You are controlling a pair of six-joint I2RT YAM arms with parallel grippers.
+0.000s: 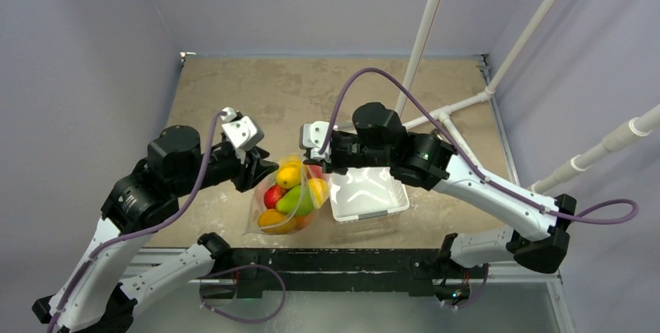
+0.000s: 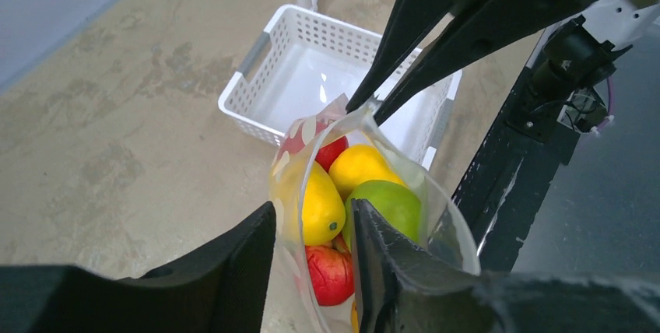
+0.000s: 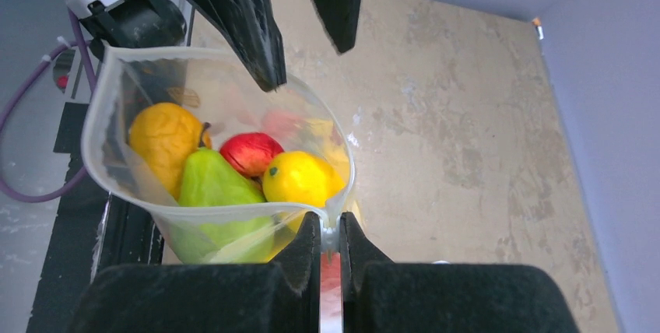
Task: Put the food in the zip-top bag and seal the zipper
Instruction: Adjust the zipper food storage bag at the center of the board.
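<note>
The zip-top bag's rim is wider than my left fingers, so they should pinch both sides together near the zipper's held end (image 2: 355, 124).
The zip-top bag (image 1: 258, 210) stands in front of the arms with its mouth wide open. The food (image 1: 293, 199) lies inside it: yellow (image 3: 300, 177), green (image 3: 206, 185), red (image 3: 251, 152) and orange (image 3: 163, 138) toy fruits. My right gripper (image 3: 330, 224) is shut on the end of the zipper (image 3: 233, 210) and holds that corner up. At the opposite side my left gripper (image 2: 313, 210) is open. One bag wall runs loose between its fingers (image 2: 233, 271), and one finger reaches inside the mouth.
A white tray (image 1: 393, 207) sits just right of the bag, under the right arm. A white pipe frame (image 1: 447, 115) and a small hammer (image 1: 450, 146) lie at the back right. The table's black front rail (image 1: 335, 259) is close in front of the bag.
</note>
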